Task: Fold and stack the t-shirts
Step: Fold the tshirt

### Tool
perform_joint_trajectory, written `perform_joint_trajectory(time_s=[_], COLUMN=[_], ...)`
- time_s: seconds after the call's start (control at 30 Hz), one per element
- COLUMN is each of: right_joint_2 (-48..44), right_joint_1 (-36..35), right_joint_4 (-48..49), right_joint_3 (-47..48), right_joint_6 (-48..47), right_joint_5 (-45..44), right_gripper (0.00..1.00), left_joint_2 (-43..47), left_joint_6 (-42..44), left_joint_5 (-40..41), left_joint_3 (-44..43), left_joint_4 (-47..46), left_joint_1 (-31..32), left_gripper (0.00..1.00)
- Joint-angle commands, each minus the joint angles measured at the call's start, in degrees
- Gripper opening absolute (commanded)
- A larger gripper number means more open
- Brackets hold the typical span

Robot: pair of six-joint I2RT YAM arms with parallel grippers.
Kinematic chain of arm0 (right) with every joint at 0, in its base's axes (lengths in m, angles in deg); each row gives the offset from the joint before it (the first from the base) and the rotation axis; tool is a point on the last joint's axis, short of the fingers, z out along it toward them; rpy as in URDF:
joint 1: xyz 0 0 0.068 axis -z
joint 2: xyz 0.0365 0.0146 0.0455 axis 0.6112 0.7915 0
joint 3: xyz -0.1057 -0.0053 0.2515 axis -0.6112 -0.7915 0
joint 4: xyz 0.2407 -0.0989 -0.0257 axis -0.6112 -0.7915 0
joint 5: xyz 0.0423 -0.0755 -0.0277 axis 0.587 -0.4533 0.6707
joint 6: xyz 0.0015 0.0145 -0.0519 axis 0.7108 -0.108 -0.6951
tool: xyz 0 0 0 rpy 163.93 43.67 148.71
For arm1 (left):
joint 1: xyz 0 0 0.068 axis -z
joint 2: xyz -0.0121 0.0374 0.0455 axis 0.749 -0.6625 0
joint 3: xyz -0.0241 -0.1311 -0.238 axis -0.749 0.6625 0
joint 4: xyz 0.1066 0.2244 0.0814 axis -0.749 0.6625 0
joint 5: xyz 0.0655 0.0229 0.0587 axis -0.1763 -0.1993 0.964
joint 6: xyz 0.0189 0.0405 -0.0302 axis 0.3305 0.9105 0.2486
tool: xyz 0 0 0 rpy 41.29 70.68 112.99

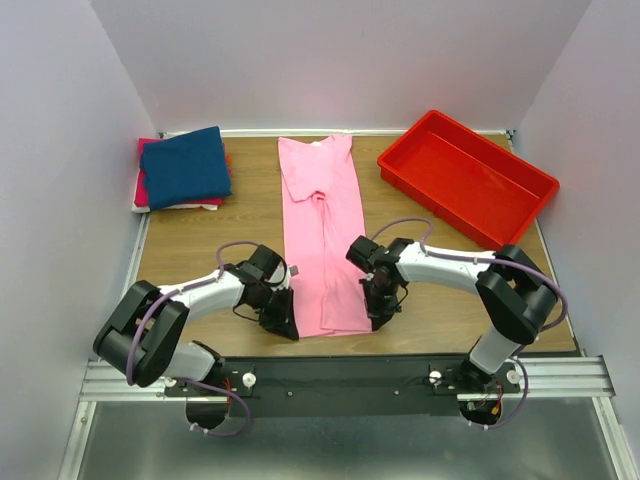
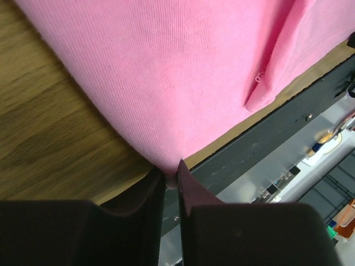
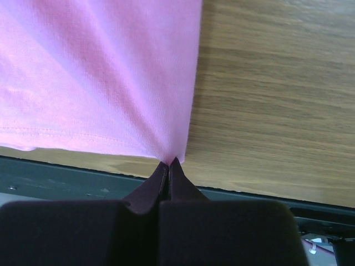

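Note:
My right gripper is pinching the hem just inside the light pink t-shirt's near corner, so I need to open it and take the t-shirt's corner itself (image 3: pixel 182 157) before folding.
The light pink t-shirt (image 1: pixel 322 230) lies lengthwise down the middle of the table, folded narrow, collar at the far end. My left gripper (image 1: pixel 284 328) is shut on its near left hem corner (image 2: pixel 171 166). My right gripper (image 1: pixel 376 318) is shut on its near right hem corner (image 3: pixel 173 156). Both corners are pinched at the fingertips, near the table's front edge. A stack of folded shirts sits at the far left: navy blue (image 1: pixel 186 165) on top, red-magenta (image 1: pixel 143 186) and white (image 1: pixel 178 207) edges showing under it.
A rigid red plastic tray (image 1: pixel 466 176) stands at the far right, at an angle. The table's front edge and the black rail (image 2: pixel 260 138) lie just in front of both grippers. Walls close in the left, right and back sides.

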Motion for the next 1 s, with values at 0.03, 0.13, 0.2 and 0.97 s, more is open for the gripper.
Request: perform_joint_trajectory(time_s=[0.03,0.13,0.2,0.97], right_joint_2=[-2.79,-3.93,-4.29,-11.05], right_joint_1=[-0.07,0.45,0.63,1.51], right_joint_4=[-2.19,-2.46,-2.64,-3.25], right_joint_3=[-2.20,-2.99,-3.43,-3.53], right_joint_6=[2.19,2.89,2.98,4.22], right_joint_5=[-3.12,-3.83,-4.09,-4.97], right_gripper=[0.02,0.04,0.04,0.55], left_joint_2=[-2.60,-2.86,-2.60,-0.23], left_joint_6=[0.76,0.50,0.32,-0.29], left_joint_5=[7.39,7.92,8.53,9.24], left_joint_3=[1.72,1.72,1.64,1.55], left_joint_4=[1.05,1.40,1.84,2.19], left_joint_1=[1.78,2.22,2.31,3.63], left_gripper=[0.15,0.04,0.01,0.00])
